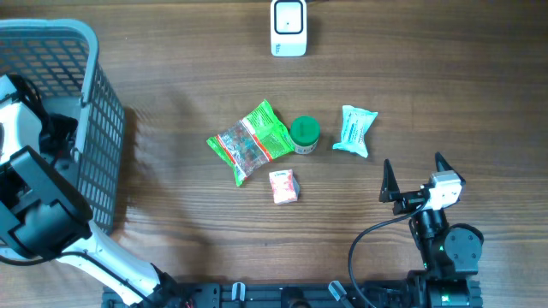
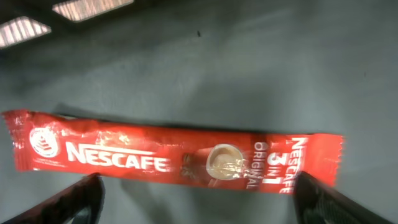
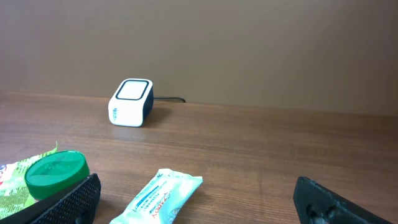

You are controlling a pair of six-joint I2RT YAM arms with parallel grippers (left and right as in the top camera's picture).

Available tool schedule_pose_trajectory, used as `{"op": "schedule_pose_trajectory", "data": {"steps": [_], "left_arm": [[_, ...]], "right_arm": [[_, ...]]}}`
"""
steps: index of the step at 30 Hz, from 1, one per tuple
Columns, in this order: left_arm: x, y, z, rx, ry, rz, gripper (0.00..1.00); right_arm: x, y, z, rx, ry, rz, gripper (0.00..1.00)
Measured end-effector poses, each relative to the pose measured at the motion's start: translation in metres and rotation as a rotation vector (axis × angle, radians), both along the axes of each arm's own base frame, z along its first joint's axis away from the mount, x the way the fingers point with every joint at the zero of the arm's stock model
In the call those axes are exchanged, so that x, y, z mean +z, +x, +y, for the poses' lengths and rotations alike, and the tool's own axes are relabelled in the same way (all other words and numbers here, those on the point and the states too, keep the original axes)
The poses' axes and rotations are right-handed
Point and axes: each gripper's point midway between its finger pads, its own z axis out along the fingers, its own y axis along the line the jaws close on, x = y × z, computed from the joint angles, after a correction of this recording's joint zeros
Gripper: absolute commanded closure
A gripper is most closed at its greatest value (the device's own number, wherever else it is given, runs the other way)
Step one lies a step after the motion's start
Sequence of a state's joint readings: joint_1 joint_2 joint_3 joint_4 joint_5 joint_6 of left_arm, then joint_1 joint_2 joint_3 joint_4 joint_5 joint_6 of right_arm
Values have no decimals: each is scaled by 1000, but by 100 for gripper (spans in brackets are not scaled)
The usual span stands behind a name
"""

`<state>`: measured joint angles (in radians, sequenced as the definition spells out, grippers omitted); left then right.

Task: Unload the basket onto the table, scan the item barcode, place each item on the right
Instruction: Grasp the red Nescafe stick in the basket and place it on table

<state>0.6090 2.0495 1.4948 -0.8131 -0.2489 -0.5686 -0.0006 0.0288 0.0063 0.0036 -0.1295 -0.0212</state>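
Observation:
The red Nescafe sachet runs lengthwise past both fingers of my left gripper, so I need to close them and pinch it near the sachet's end (image 2: pixel 283 163) beyond the cup print.
A red Nescafe 3-in-1 sachet (image 2: pixel 174 158) lies flat on the grey floor of the basket, lengthwise across the left wrist view. My left gripper (image 2: pixel 197 190) hangs just above it, open, with one dark finger (image 2: pixel 74 199) on each side near the sachet's lower edge and nothing between them. No barcode shows on the sachet's upper face. The white barcode scanner (image 1: pixel 288 27) stands at the far middle of the table. My right gripper (image 1: pixel 413 164) rests open at the near right, pointing toward the scanner (image 3: pixel 130 102).
The grey mesh basket (image 1: pixel 103 128) stands at the left with my left arm (image 1: pixel 34 197) reaching into it. Mid-table lie a green snack bag (image 1: pixel 251 141), a green-lidded jar (image 1: pixel 304 133), a pale wipes packet (image 1: pixel 354 130) and a small pink packet (image 1: pixel 283 186).

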Motion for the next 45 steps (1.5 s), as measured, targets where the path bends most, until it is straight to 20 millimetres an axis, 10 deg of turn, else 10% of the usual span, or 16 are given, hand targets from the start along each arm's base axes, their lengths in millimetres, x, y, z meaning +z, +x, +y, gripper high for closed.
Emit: {"op": "schedule_pose_trajectory", "data": {"steps": [1,3,7,8,9,10,19,27,28,29,30,31,37,41,45], "left_arm": [[0,-1,1,-2,6,5,68],[0,-2,2,-1,12,10,96],[-2,-7,7,7,24,20,96],[-2,-7,7,9,25,20,94],[-2,-8,8,9,25,21,61],[-2,-9,7,10,23,24,0],[25,-24,6,-14,18,70,0],[2,-13,14,-18,17,60,0],[0,-10,15,-18,17,56,11],[-1,-8,17,-17,15,57,60],[-2,-5,18,-19,14,55,87],[-3,-4,18,-16,8,57,96],[-4,-11,18,-23,11,104,84],[-1,-16,14,-37,-2,116,96],[44,-12,14,-45,44,29,96]], "right_arm": [[0,0,0,0,0,0,0],[0,0,0,0,0,0,0],[0,0,0,0,0,0,0],[0,0,0,0,0,0,0],[0,0,0,0,0,0,0],[0,0,0,0,0,0,0],[0,0,0,0,0,0,0],[0,0,0,0,0,0,0],[0,0,0,0,0,0,0],[0,0,0,0,0,0,0],[0,0,0,0,0,0,0],[0,0,0,0,0,0,0],[0,0,0,0,0,0,0],[0,0,0,0,0,0,0],[0,0,0,0,0,0,0]]}}
